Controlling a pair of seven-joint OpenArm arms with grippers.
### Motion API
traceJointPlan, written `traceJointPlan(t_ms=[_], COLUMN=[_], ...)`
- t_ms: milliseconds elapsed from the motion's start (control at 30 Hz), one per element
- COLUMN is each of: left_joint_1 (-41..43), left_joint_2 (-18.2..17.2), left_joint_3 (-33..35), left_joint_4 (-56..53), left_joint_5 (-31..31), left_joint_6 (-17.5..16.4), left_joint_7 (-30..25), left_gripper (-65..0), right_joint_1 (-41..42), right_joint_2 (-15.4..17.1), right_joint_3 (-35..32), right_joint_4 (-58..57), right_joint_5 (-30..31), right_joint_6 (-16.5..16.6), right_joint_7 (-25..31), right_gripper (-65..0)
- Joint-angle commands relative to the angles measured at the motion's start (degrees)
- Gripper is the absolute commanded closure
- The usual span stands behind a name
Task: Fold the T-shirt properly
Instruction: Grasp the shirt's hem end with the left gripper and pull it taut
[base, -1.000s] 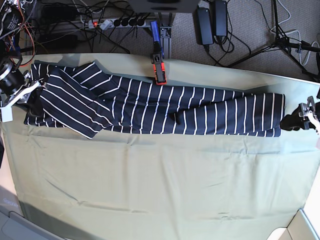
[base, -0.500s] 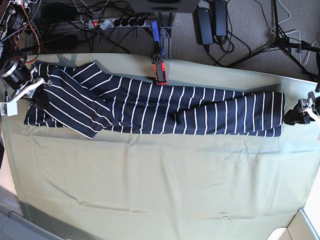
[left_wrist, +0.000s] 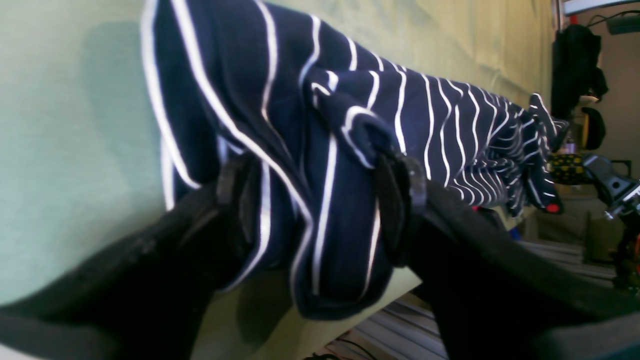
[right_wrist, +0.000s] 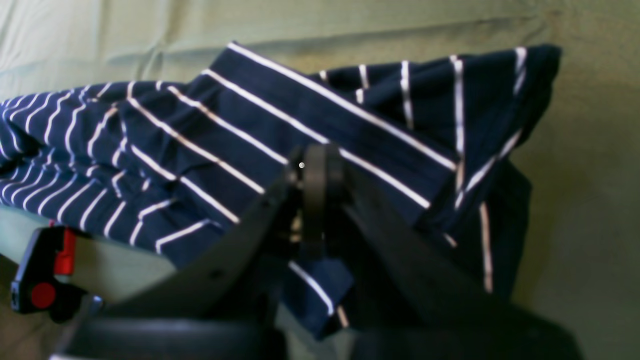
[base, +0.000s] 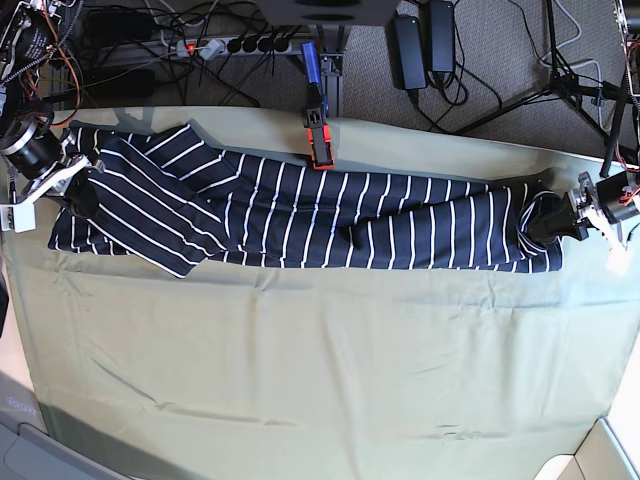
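Observation:
The T-shirt's bottom layer lies flat below my left gripper's bunched fold, so I should close and pinch both layers (base: 531, 240) before folding this end over.
The navy, white-striped T-shirt (base: 300, 210) lies stretched in a long band across the far part of the pale green tablecloth (base: 320, 350). My left gripper (base: 553, 218) is at the band's right end, open around a bunched fold of the shirt. In the left wrist view the gripper (left_wrist: 317, 197) has thick cloth (left_wrist: 425, 115) between its fingers, near the table's edge. My right gripper (base: 78, 190) is at the band's left end. In the right wrist view the gripper (right_wrist: 312, 200) is shut and empty over the shirt (right_wrist: 225, 130), which lies flat.
A red and black clamp (base: 319, 140) sits on the table's far edge, touching the shirt's middle; it also shows in the right wrist view (right_wrist: 42, 270). A power strip and cables (base: 240, 45) lie on the floor beyond. A tripod (base: 580, 80) stands at the far right.
My left gripper has moved inward along the table to the shirt's right end, which now bunches up. My right gripper came down slightly earlier and now holds still.

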Motion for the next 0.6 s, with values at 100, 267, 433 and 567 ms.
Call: traceJointPlan(t_ms=[100, 267, 433, 567], left_joint_1=[-0.92, -0.90, -0.90, -0.90], left_joint_2=[-1.11, -0.11, 0.92, 0.92], left_joint_3=[-0.59, -0.59, -0.59, -0.59], left_joint_4=[0.52, 0.35, 0.35, 0.35], left_joint_5=[-1.44, -1.29, -1.16, -1.11], left_joint_6=[-1.76, -1.76, -1.76, -1.76], left_joint_7=[-0.42, -1.01, -1.22, -1.73], left_gripper=[-37.8, -37.8, -37.8, -37.6], right_joint_1=[0.39, 0.39, 0.39, 0.39], right_joint_2=[1.05, 1.05, 1.05, 1.05], right_joint_3=[0.37, 0.37, 0.37, 0.37], right_joint_4=[0.72, 0.72, 0.72, 0.72], right_joint_5=[0.92, 0.92, 0.92, 0.92], right_joint_6=[2.45, 2.45, 2.45, 2.45], right_joint_7=[1.07, 1.07, 1.05, 1.05], right_gripper=[0.0, 0.0, 0.0, 0.0])
